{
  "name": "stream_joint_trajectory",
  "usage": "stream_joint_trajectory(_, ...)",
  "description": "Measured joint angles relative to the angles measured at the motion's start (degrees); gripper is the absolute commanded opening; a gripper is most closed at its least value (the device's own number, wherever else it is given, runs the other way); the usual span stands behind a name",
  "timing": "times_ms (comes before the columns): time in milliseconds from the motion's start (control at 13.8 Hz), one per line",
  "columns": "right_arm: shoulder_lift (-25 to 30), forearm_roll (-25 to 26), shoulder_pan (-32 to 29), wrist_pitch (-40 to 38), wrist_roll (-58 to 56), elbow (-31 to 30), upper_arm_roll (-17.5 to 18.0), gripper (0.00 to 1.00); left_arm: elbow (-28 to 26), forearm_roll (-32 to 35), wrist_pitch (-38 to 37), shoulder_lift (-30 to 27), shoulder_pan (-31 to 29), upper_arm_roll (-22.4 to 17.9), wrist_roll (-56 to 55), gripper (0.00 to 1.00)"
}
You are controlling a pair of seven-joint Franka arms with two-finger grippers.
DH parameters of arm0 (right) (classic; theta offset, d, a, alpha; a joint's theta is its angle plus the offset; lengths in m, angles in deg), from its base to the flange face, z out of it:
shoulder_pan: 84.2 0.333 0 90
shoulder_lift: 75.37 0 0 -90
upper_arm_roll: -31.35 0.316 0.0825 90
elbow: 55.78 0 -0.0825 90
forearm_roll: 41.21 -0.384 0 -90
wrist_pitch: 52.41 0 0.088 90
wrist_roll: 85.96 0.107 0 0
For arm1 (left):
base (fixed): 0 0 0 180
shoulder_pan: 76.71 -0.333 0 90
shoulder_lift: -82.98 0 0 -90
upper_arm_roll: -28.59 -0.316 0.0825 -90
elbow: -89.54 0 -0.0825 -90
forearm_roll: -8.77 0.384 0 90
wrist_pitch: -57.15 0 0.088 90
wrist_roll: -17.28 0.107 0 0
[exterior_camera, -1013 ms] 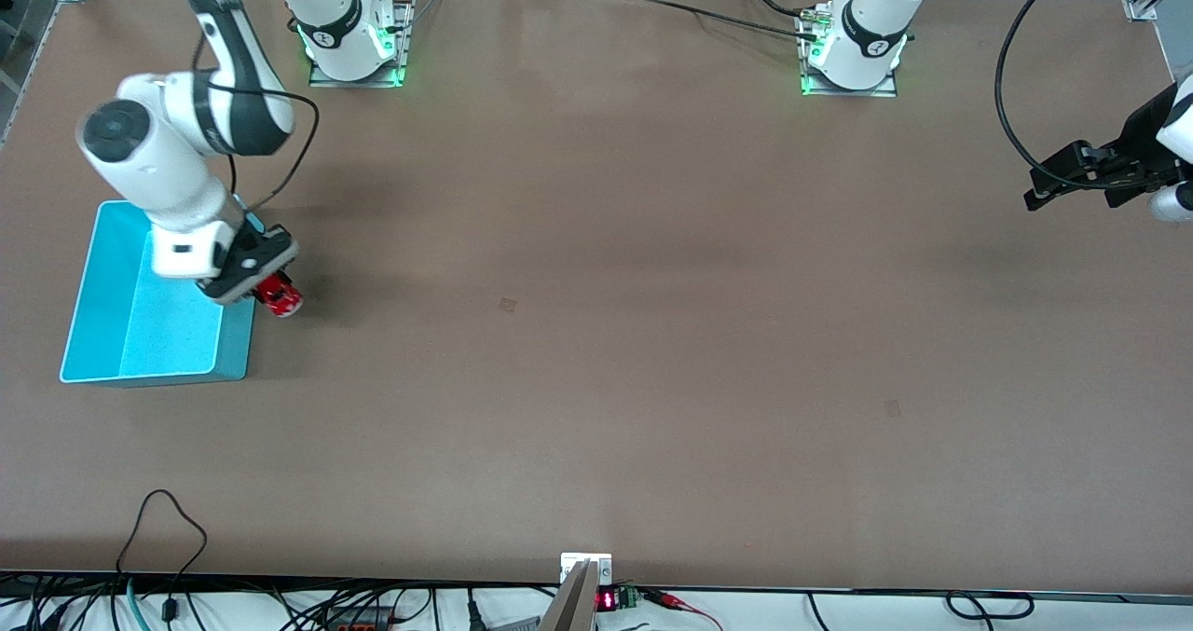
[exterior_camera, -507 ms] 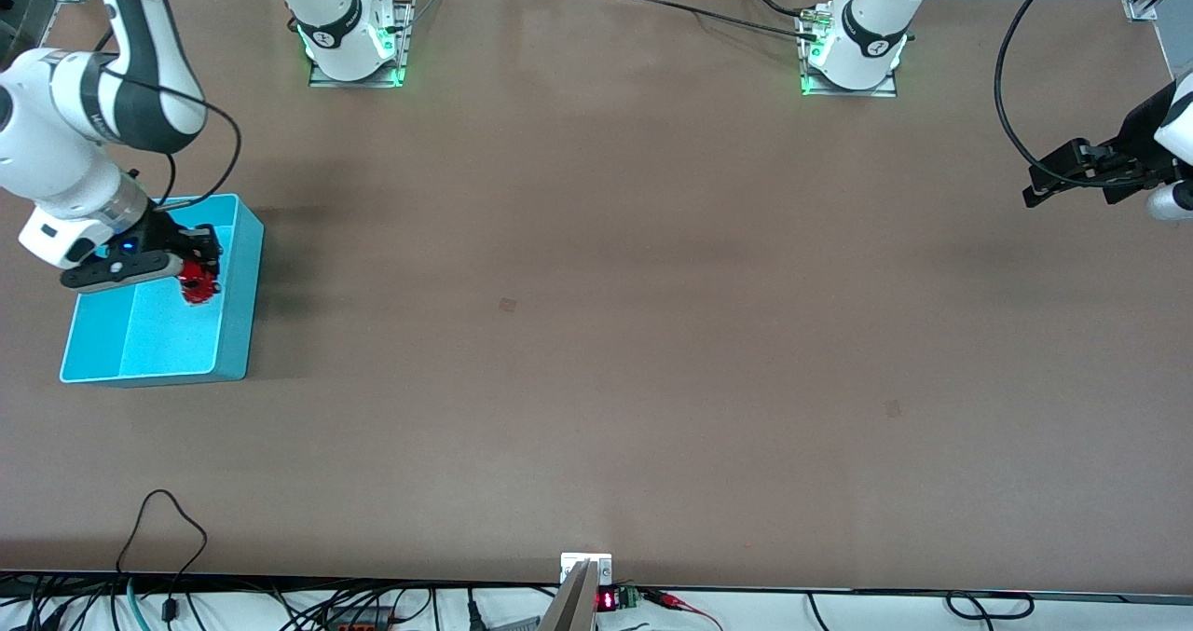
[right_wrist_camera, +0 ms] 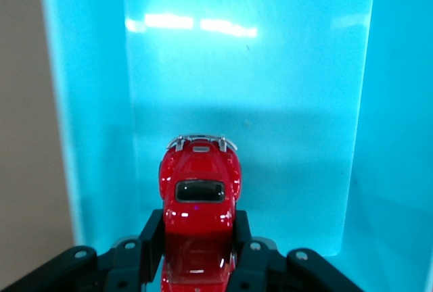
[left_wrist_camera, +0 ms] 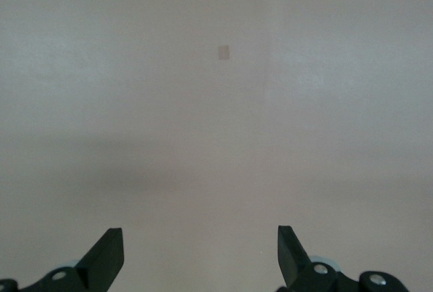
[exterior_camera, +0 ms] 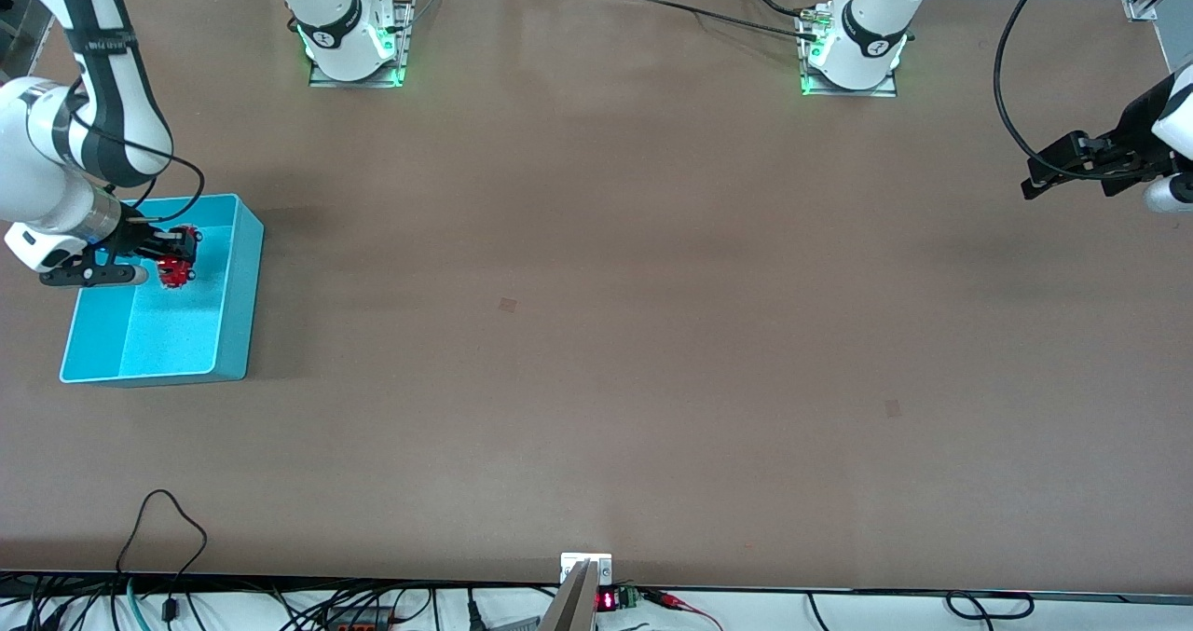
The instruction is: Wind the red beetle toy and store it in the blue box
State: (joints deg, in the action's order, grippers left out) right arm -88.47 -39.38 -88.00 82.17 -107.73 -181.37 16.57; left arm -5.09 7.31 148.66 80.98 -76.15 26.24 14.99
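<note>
Next, my right gripper releases the red beetle toy on the bottom of the blue box, close to its near side (exterior_camera: 192, 252) (right_wrist_camera: 249, 209).
The red car (exterior_camera: 175, 269) (right_wrist_camera: 199, 197) is held in my right gripper (exterior_camera: 179, 256) (right_wrist_camera: 197, 234), whose black fingers are shut on its sides. Gripper and car hang over the open blue box (exterior_camera: 233, 286) (right_wrist_camera: 88, 136), above the half of the box farther from the front camera. In the right wrist view the car's silvery bumper points toward the picture's top and its dark window faces the camera. My left gripper (exterior_camera: 1035, 182) (left_wrist_camera: 201, 255) waits high over the table's edge at the left arm's end, open, with only bare table under its fingers.
The blue box stands on the brown table (exterior_camera: 596, 333) at the right arm's end. Its tall walls surround the hanging car. Cables (exterior_camera: 163, 519) trail along the table's edge nearest the front camera.
My right arm has carried the car from beside the box's wall to over its inside, swinging toward the table's right-arm end. The left arm has barely moved.
</note>
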Motion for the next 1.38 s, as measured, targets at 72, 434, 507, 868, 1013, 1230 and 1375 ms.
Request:
stream_joint_trajectory(72, -1.2, 0.0, -0.9, 0.7, -1.5, 0.0, 0.0, 0.02, 0.0, 0.0, 0.0, 0.0, 0.0, 0.0, 0.0, 1.0)
stream_joint_trajectory(434, -6.4, 0.0, -3.8, 4.1, -4.3, 0.0, -0.1, 0.03, 0.0, 0.0, -1.4, 0.0, 0.0, 0.0, 0.0, 1.0)
stream_joint_trajectory(507, -7.1, 0.0, -3.9, 4.4, -4.7, 0.0, -0.1, 0.03, 0.0, 0.0, -1.4, -0.1, 0.0, 0.0, 0.0, 1.0)
stream_joint_trajectory(868, -9.9, 0.0, -4.5, 6.1, -6.5, 0.1, -0.1, 1.0, 0.0, 0.0, 0.4, -0.4, 0.1, 0.3, 0.0, 1.0)
stream_joint_trajectory(1013, -9.7, 0.0, -4.5, 6.1, -6.5, 0.4, -0.1, 1.0, 0.0, 0.0, 0.4, -0.9, 0.1, 0.4, 0.0, 1.0)
stream_joint_trajectory(1230, -7.3, 0.0, -4.1, 2.8, -6.1, 2.1, 0.2, 1.0, 0.0, 0.0, 0.4, -1.3, 0.1, 0.4, 0.0, 1.0)
stream_joint_trajectory(1375, -3.8, 0.0, -2.9, -4.4, -5.2, 5.2, 0.5, 1.0, -0.1, 0.0, 0.4, -1.3, 0.1, 0.4, 0.0, 1.0)
